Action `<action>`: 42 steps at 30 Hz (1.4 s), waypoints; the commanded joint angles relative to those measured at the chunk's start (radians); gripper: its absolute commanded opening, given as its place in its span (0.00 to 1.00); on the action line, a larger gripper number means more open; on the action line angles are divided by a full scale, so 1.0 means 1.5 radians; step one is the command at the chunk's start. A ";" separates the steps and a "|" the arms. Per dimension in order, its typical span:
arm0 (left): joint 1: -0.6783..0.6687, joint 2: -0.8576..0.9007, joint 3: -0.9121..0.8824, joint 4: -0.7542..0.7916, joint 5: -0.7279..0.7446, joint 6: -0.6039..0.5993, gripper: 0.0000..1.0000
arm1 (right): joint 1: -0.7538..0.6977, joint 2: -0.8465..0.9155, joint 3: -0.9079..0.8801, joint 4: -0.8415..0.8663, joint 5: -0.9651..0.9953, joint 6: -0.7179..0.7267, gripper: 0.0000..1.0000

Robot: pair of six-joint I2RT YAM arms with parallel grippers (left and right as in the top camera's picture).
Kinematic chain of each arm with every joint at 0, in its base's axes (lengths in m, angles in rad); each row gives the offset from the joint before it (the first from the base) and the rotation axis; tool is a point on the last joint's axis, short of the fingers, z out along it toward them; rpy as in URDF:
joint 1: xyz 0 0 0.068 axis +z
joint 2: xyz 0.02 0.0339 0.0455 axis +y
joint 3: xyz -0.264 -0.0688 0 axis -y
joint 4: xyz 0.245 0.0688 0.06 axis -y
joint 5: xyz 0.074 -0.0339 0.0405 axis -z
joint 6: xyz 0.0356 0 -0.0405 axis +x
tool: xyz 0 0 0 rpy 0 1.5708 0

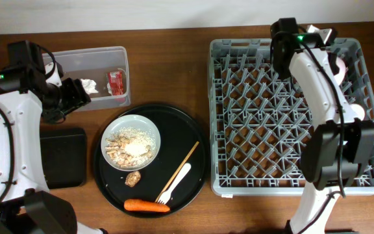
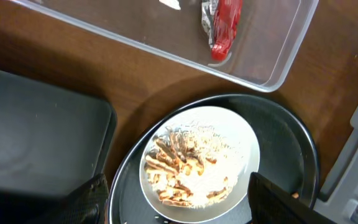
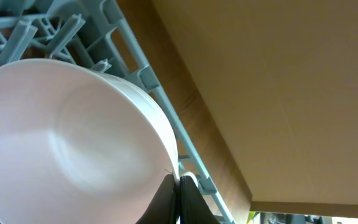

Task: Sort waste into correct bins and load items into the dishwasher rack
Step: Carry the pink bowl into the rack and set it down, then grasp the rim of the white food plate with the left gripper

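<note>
The robot's left gripper should next grab the rim on the chopstick side (image 1: 160, 142) (image 2: 255, 177) of the white plate with the beige food scraps on it.
My left gripper (image 2: 185, 211) hangs open behind and to the left of the white plate (image 2: 229, 134) of beige food scraps (image 2: 185, 162), with nothing between its fingers. In the overhead view the left gripper (image 1: 82, 93) is at the near edge of the clear tub (image 1: 67, 60), which holds the crumpled tissue (image 1: 87, 84) and red wrapper (image 1: 115, 81). My right gripper (image 3: 178, 190) is shut on the rim of the pale pinkish-white bowl (image 3: 73, 137), held on edge at the far right corner of the grey dishwasher rack (image 1: 291, 182). The brown lump (image 1: 133, 178), carrot (image 1: 147, 206), white fork (image 1: 176, 182) and chopstick (image 1: 188, 161) lie on the round black tray (image 1: 197, 136).
A shallow black rectangular tray (image 1: 62, 156) sits left of the round tray, below the clear tub. The right arm stretches over the rack and hides part of its right side. The table's far edge runs just behind the rack.
</note>
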 commanded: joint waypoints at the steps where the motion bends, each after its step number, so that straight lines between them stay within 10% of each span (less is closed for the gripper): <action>1: 0.002 -0.004 0.003 0.008 0.008 -0.009 0.71 | 0.012 0.011 -0.027 -0.001 0.029 0.006 0.04; 22: 0.002 -0.004 0.003 0.009 0.008 -0.009 0.71 | 0.120 0.011 -0.104 0.002 0.001 0.011 0.04; 28: 0.002 -0.004 0.003 0.009 0.008 -0.009 0.71 | 0.144 0.011 -0.104 -0.033 -0.066 0.011 0.26; 32: 0.002 -0.004 0.003 0.008 0.008 -0.009 0.71 | 0.146 -0.003 -0.103 -0.098 -0.067 0.091 0.98; 40: 0.002 -0.004 0.003 -0.022 0.008 -0.009 0.71 | 0.134 -0.185 -0.100 -0.086 -0.265 0.159 0.99; 42: 0.001 -0.004 0.003 -0.041 0.008 -0.009 0.71 | 0.102 -0.265 -0.100 -0.032 -0.434 0.048 0.99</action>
